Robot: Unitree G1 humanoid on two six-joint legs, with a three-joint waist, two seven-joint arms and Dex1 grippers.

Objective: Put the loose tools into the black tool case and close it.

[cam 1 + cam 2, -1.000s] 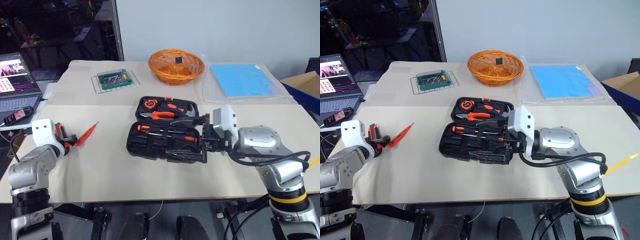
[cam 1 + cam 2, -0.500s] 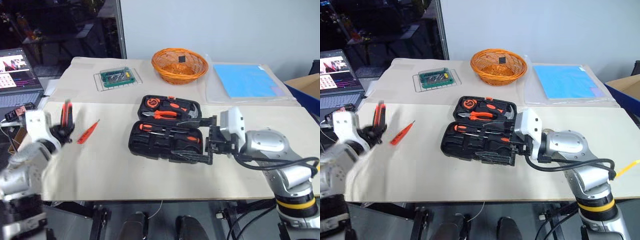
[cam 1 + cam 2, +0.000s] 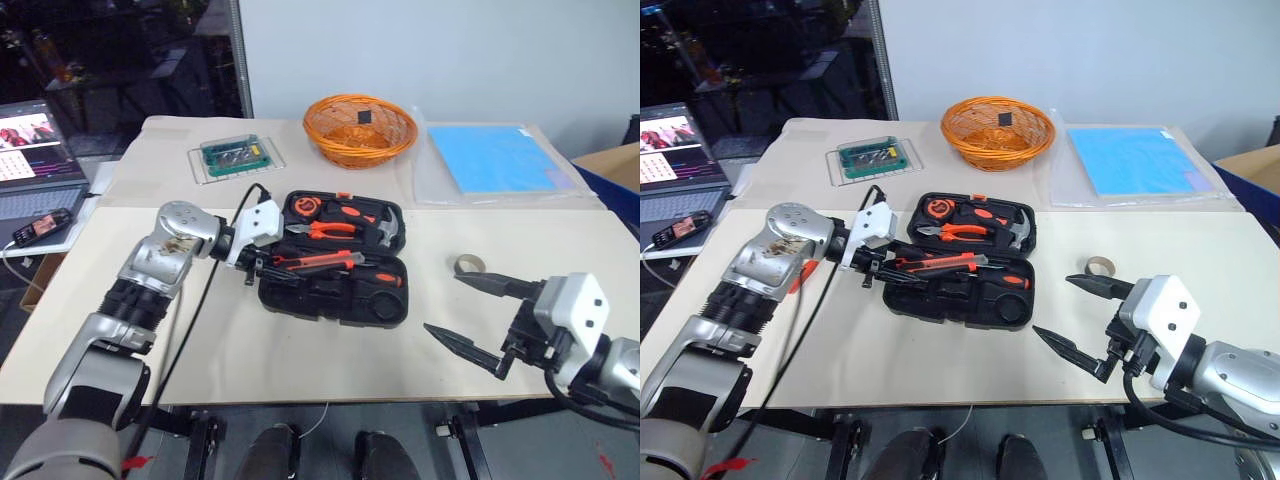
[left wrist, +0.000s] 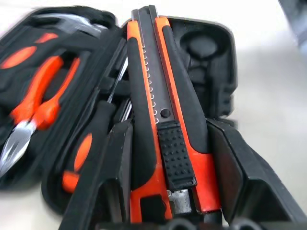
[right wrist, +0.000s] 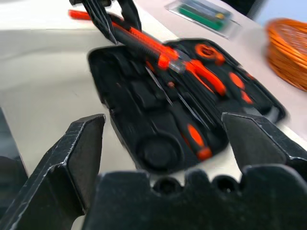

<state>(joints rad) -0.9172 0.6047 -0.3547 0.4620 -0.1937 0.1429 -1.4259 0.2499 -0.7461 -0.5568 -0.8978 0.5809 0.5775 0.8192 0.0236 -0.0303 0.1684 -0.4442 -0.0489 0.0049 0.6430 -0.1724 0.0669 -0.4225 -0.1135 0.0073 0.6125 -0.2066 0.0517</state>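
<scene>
Next, my left gripper releases the utility knife, now held over the case's front half, in the slot [image 3: 321, 301] along the front edge of the black tool case.
The black tool case [image 3: 385, 305] lies open mid-table, with pliers [image 3: 335, 230], a hammer and screwdrivers in its recesses. My left gripper [image 3: 262, 270] is shut on the orange-and-black utility knife [image 3: 322, 262], holding it over the case's front half. In the left wrist view the knife [image 4: 163, 124] sits between the fingers [image 4: 112, 182], pointing across the case [image 4: 211, 52]. A small grey tape roll [image 3: 467, 264] lies on the table right of the case. My right gripper [image 3: 442, 304] is open and empty, right of the case, near the front edge. An orange tester screwdriver [image 3: 802, 272] peeks out beside my left arm.
At the back stand an orange wicker basket [image 3: 360, 122], a green tray of bits [image 3: 232, 155] and a blue sheet [image 3: 495, 158]. A laptop [image 3: 35, 150] and a phone [image 3: 38, 228] sit off the table's left edge.
My left arm swung from the left edge over to the case, carrying the knife. My right gripper drew back from the case to the right, uncovering the tape roll.
</scene>
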